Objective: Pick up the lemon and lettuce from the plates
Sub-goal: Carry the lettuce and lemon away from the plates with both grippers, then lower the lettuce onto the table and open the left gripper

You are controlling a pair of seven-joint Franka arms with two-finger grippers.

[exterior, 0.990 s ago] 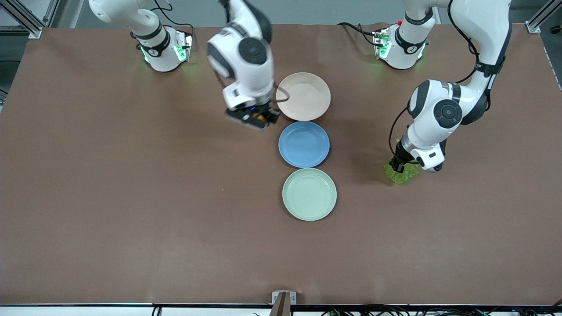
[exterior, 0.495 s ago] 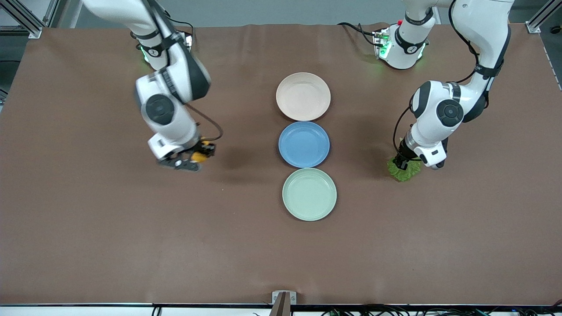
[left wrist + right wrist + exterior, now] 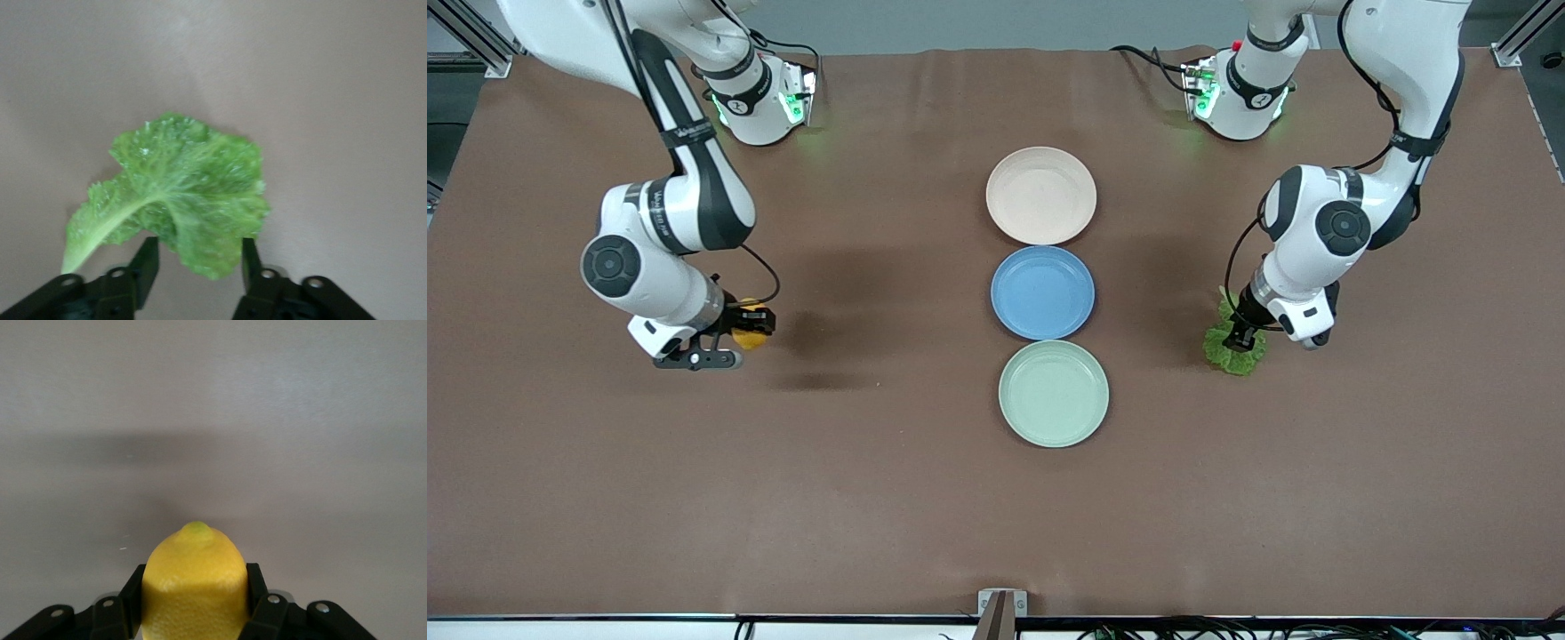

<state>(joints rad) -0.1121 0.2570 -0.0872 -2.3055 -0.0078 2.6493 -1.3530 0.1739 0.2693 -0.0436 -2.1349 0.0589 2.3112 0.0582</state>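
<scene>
Next, my right gripper lets go of the lemon on the bare brown table (image 3: pixel 755 332) (image 3: pixel 246 573) just beneath it, well clear of the blue plate.
The lemon (image 3: pixel 751 326) is yellow and oval, and my right gripper (image 3: pixel 740 329) is shut on it low over bare table toward the right arm's end. In the right wrist view the lemon (image 3: pixel 193 587) fills the gap between the fingers (image 3: pixel 133 587), pointed end outward. The lettuce (image 3: pixel 1234 348) lies on the table toward the left arm's end, off the plates. My left gripper (image 3: pixel 1240 336) is open just over it. In the left wrist view the leaf (image 3: pixel 180 193) lies flat, its edge between the spread fingers (image 3: pixel 145 263). The beige-pink plate (image 3: pixel 1040 196) and mint green plate (image 3: pixel 1053 393) are empty.
An empty blue plate (image 3: pixel 1042 292) sits between the two task plates in a row down the table's middle. The brown table (image 3: pixel 871 498) stretches wide on both sides. The arm bases stand along the edge farthest from the front camera.
My right arm has swung from beside the beige-pink plate toward its own end of the table, carrying the lemon. My left gripper has stayed at the lettuce, shifting only slightly.
</scene>
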